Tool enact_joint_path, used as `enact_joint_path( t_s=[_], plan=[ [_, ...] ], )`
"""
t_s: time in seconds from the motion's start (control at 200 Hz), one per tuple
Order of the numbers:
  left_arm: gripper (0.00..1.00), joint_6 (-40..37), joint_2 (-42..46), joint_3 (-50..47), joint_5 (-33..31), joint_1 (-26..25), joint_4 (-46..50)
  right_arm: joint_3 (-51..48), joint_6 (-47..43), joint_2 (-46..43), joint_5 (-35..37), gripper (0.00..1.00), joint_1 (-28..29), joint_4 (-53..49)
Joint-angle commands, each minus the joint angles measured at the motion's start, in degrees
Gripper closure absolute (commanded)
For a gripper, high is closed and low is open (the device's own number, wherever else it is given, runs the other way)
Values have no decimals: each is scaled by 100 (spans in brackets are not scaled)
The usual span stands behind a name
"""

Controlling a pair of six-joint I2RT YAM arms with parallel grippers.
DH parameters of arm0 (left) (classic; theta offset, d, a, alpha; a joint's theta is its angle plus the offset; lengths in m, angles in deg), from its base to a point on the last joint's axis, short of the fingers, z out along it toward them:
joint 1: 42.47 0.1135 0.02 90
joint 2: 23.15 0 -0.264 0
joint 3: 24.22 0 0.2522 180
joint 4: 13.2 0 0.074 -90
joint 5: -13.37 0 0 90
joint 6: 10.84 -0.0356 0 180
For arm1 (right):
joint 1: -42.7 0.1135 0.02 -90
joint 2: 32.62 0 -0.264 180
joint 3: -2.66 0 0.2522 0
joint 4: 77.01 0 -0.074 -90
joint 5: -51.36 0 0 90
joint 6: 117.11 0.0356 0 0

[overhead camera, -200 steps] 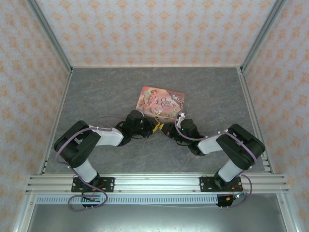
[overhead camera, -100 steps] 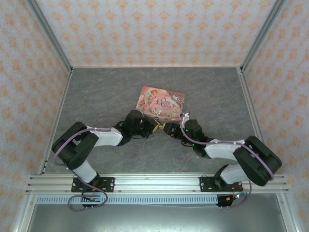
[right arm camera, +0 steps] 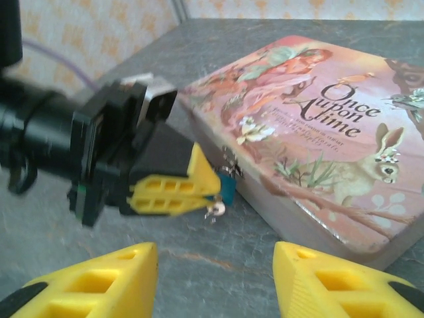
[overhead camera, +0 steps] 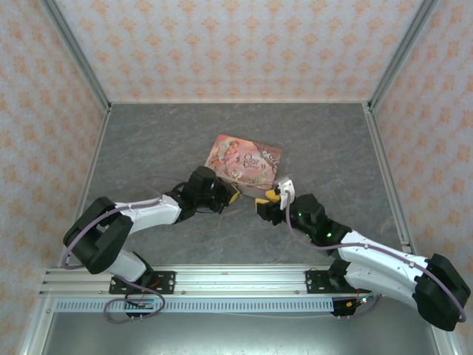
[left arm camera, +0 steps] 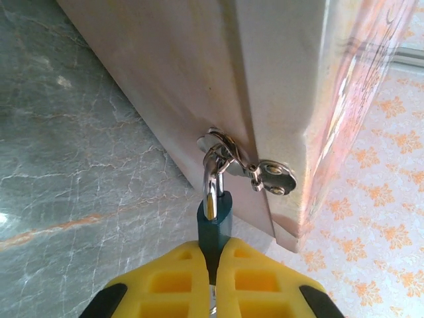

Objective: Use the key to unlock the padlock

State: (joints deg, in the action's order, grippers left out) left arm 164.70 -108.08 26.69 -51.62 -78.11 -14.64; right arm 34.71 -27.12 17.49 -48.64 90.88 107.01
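The padlock's shackle sits shut in its body, so while the robot's left gripper holds it steady, its right gripper should roll, pinch the key's head [right arm camera: 216,209] and twist.
The small blue-teal padlock [left arm camera: 213,222] hangs by its shackle from the metal hasp [left arm camera: 265,173] on the near side of the pink box [left arm camera: 199,66]. My left gripper [left arm camera: 213,248] is shut on the padlock's body. From the right wrist the padlock [right arm camera: 228,187] shows teal at the tips of the left gripper's yellow fingers [right arm camera: 173,187]. The silvery key [right arm camera: 214,210] sticks out below it, untouched. My right gripper [right arm camera: 215,258] is open, a short way back from the key with nothing between its fingers. From above, the left gripper [overhead camera: 230,194] and right gripper [overhead camera: 267,201] face each other at the box's near edge.
The pink illustrated box [overhead camera: 247,159] lies flat mid-table on the grey stone-look surface [overhead camera: 148,140]. Patterned walls close in the left, back and right. Both arms reach low across the near half of the table.
My right gripper opened, let go of the key and drew back toward the near right. The left gripper closed tighter on the padlock. The box shifted slightly left.
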Motion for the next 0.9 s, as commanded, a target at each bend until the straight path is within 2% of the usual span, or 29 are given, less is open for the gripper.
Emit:
enact_joint_path(
  t_s=[0.0,0.165,0.255,0.375,0.46,0.681,0.896],
  plan=[
    [100,-95,231,156,-128,-96,84,-65,-1424,26,482,52,356,-292],
    [100,-20,247,185,-85,-170,0,171,-2690,465,1624,51,1020,-337],
    [100,-28,274,231,-91,-189,34,228,-3313,772,2330,51,1164,-187],
    [100,-20,275,290,-65,-215,10,196,-3891,1093,2821,51,1210,230],
    [100,-11,261,306,-48,-235,-26,141,-4084,1260,2942,51,1211,646],
    [100,7,215,328,-14,-251,-66,319,-4180,1872,2556,50,1211,1072],
    [100,16,204,346,-2,-277,-36,454,-4248,2538,2466,50,1207,1640]
  ],
)
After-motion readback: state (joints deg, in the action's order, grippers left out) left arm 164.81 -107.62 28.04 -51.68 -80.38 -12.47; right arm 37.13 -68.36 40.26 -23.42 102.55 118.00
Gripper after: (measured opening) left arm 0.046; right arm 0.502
